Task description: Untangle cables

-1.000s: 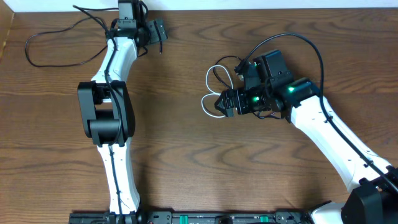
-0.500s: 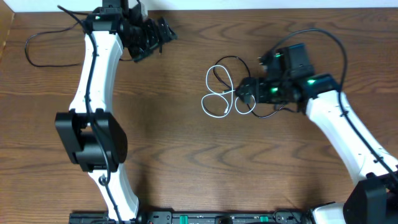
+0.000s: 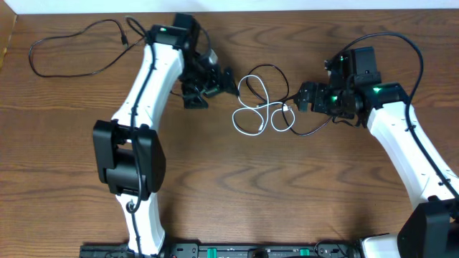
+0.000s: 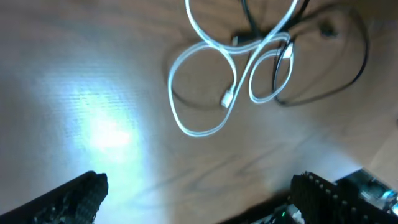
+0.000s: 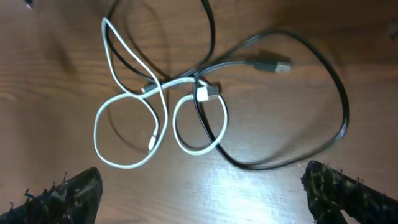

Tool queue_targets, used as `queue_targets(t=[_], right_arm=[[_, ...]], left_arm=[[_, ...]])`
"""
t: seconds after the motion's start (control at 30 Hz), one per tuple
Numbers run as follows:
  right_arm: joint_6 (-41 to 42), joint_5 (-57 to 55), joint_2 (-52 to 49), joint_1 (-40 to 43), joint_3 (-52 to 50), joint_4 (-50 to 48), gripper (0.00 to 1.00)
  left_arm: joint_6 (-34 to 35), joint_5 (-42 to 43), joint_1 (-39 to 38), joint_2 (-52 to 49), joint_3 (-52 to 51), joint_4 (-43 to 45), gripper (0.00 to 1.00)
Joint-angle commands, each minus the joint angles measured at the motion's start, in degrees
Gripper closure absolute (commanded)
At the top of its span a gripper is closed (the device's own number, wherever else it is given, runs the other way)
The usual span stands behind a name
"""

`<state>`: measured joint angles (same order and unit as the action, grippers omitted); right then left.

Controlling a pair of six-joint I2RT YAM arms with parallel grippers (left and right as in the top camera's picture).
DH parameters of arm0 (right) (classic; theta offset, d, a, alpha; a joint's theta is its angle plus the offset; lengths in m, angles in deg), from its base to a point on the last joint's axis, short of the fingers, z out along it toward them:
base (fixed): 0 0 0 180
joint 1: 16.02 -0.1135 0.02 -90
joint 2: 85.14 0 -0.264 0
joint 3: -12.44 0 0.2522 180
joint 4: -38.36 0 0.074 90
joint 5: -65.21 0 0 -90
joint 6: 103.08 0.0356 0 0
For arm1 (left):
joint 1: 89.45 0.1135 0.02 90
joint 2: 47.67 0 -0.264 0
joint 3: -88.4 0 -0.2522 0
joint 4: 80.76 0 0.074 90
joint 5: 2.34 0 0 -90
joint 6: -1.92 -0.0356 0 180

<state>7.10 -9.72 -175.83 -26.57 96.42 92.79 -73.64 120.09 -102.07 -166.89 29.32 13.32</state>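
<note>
My right gripper is going to close on the side of the white cable's back loop (image 3: 265,89) (image 5: 148,67), the loop that reaches nearest to the table's back edge.
The cables lie tangled mid-table: a white cable (image 3: 249,119) in several loops, crossed by a thin black cable (image 3: 315,130) that arcs to the right. My left gripper (image 3: 213,87) is open and empty just left of the tangle. My right gripper (image 3: 300,99) is open and empty at its right side. In the left wrist view the white loops (image 4: 200,93) and the black cable (image 4: 351,68) lie ahead of the open fingers (image 4: 196,199). In the right wrist view the white loops (image 5: 124,140), the black cable (image 5: 339,115) and a plug (image 5: 275,64) lie ahead of the open fingers (image 5: 205,199).
A separate thin black cable (image 3: 68,56) lies alone at the far left of the table, its plug end near the left arm. The table's back edge (image 3: 287,10) runs along the top. Bare wood lies in front of the tangle.
My left arm swung from the back edge down to the left side of the tangle. My right gripper drew back to the right off the cables, leaving the white loops spread out.
</note>
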Motion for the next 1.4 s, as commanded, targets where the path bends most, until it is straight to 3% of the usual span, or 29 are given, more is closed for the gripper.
queue_targets(t=[0.0, 0.23, 0.5, 0.63, 0.73, 0.87, 1.03, 1.1, 1.17, 1.37], right_arm=[[-2.4, -1.0, -0.5, -2.1, -0.5, -1.7, 0.01], [-3.5, -1.0, -2.6, -5.8, -0.5, -4.4, 0.01], [-3.6, -0.3, -3.2, -3.4, 2.6, -5.5, 0.01], [-6.3, 11.8, -7.0, -1.7, 5.3, -6.8, 0.01], [-10.1, 18.5, -13.2, -2.6, 11.0, -3.8, 0.01], [-14.5, 16.0, -23.5, -4.2, 23.8, 5.3, 0.06], [-16.2, 11.8, -32.5, -5.4, 33.4, 6.6, 0.04], [-15.4, 12.1, -34.9, -5.7, 34.0, 4.5, 0.11], [-14.0, 12.2, -37.0, -6.1, 34.0, 2.3, 0.25], [-12.0, 12.3, -41.7, -7.5, 34.0, -1.5, 0.41]], left_arm=[[-0.3, -3.1, -0.2, 1.0, -0.1, -2.8, 0.01], [0.2, -8.0, -0.2, 9.4, -0.1, -5.0, 0.01], [3.9, -21.8, -0.8, 25.3, -1.6, -11.7, 0.01], [4.5, -21.8, -1.0, 29.7, -8.3, -9.8, 0.01], [7.0, -21.8, -1.0, 29.9, -13.9, -7.3, 0.01], [10.2, -21.3, -1.0, 29.7, -17.5, -6.4, 0.01], [10.1, -21.3, -1.0, 29.7, -17.7, -6.4, 0.01], [10.1, -21.4, -1.0, 29.7, -17.7, -6.3, 0.01], [10.1, -21.4, -1.0, 29.7, -17.7, -5.9, 0.01], [10.1, -21.4, -1.0, 29.7, -17.7, -5.7, 0.01]])
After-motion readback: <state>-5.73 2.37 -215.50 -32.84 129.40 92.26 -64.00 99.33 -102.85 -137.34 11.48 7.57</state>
